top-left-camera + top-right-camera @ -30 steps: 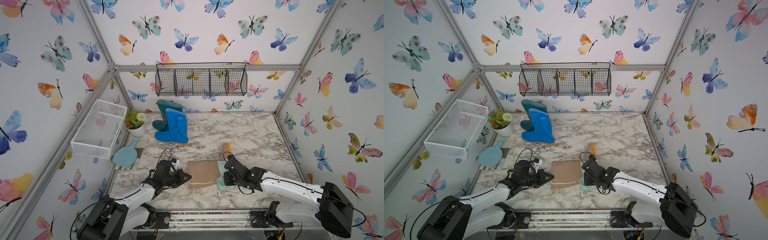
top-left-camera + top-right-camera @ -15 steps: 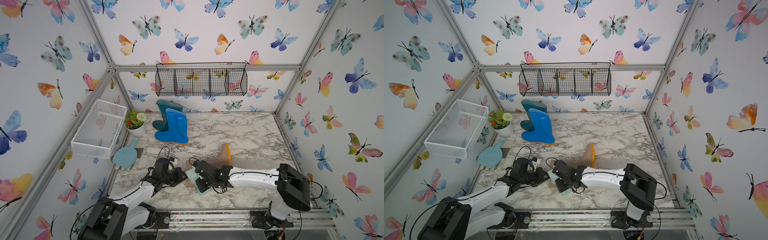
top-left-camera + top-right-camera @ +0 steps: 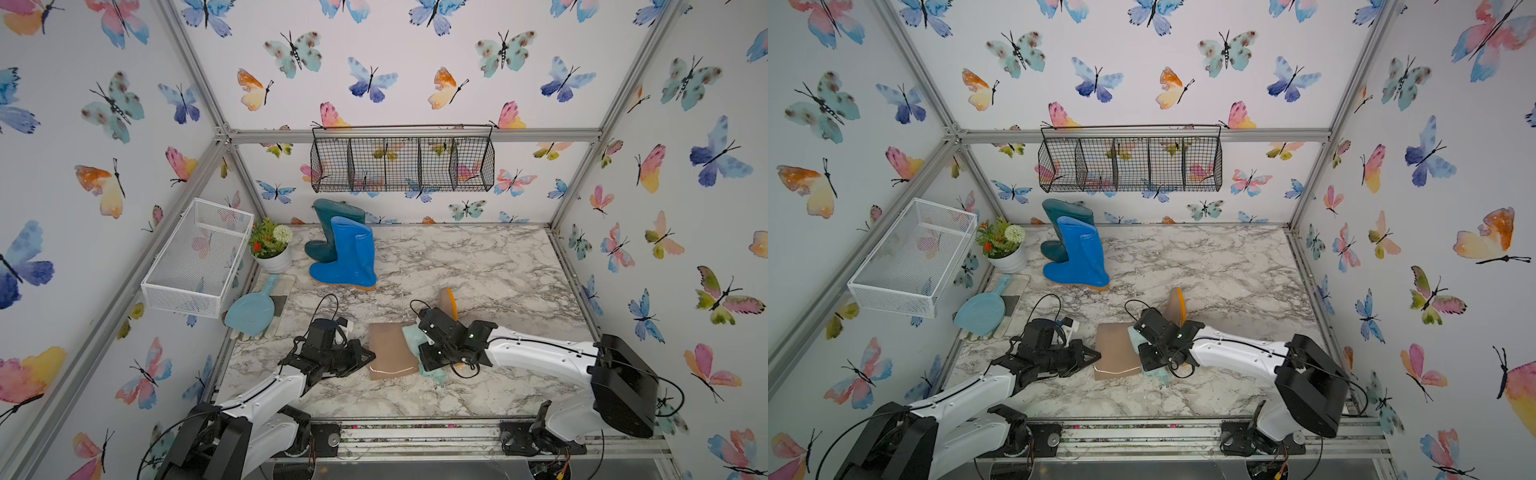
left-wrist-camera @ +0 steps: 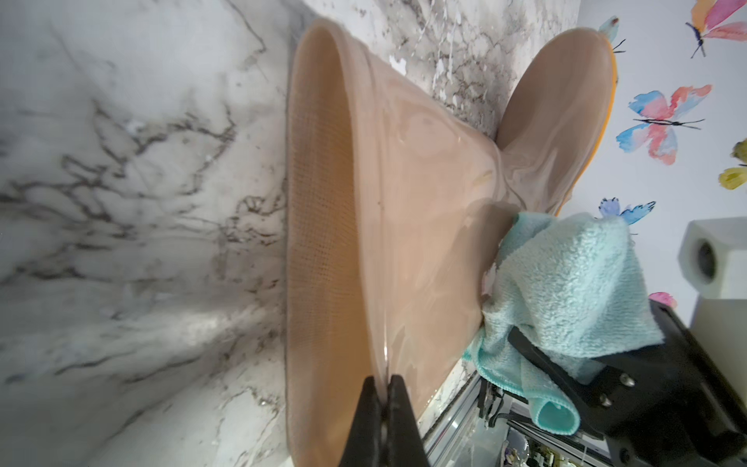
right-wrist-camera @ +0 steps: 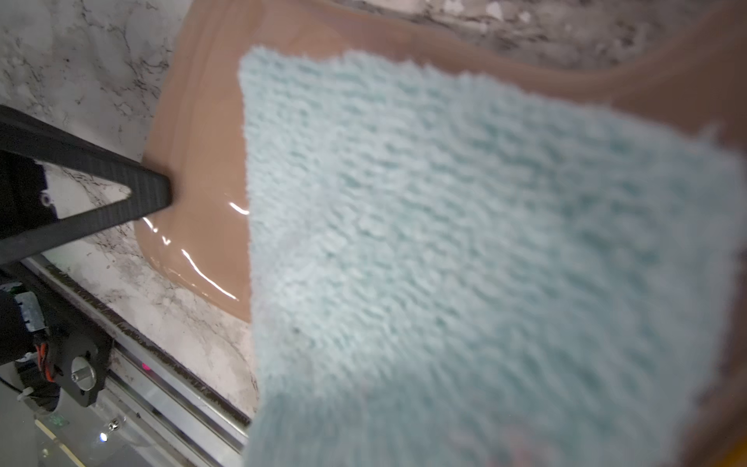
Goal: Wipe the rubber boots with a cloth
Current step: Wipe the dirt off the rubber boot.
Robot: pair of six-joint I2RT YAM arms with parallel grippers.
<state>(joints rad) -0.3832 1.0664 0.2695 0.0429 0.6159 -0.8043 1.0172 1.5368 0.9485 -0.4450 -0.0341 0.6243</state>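
Next, my right gripper puts the pale aqua cloth down on the table (image 3: pixel 486 315) beside the orange sole of the beige boot.
A beige rubber boot (image 3: pixel 390 351) (image 3: pixel 1115 351) lies on its side near the table's front, orange sole (image 3: pixel 452 302) facing right. My left gripper (image 3: pixel 371 356) (image 4: pixel 386 382) is shut on the rim of its shaft (image 4: pixel 323 202). My right gripper (image 3: pixel 420 341) (image 3: pixel 1142 341) is shut on the pale aqua cloth (image 3: pixel 412 333) (image 4: pixel 566 283) (image 5: pixel 444 242), pressing it on the shaft's ankle end; the cloth hides its fingertips in the right wrist view. The blue boot (image 3: pixel 347 253) and dark teal boot (image 3: pixel 328 222) stand upright together at the back left.
A light blue plastic scoop (image 3: pixel 250 309) lies at the left edge. A potted plant (image 3: pixel 272 249) stands behind it. A white wire basket (image 3: pixel 199 253) hangs on the left wall, a black wire basket (image 3: pixel 401 160) on the back wall. The front rail (image 3: pixel 415 428) is close.
My right gripper swept the cloth left along the beige boot's shaft to the rim, then back right to the ankle end. The left gripper kept its hold on the rim.
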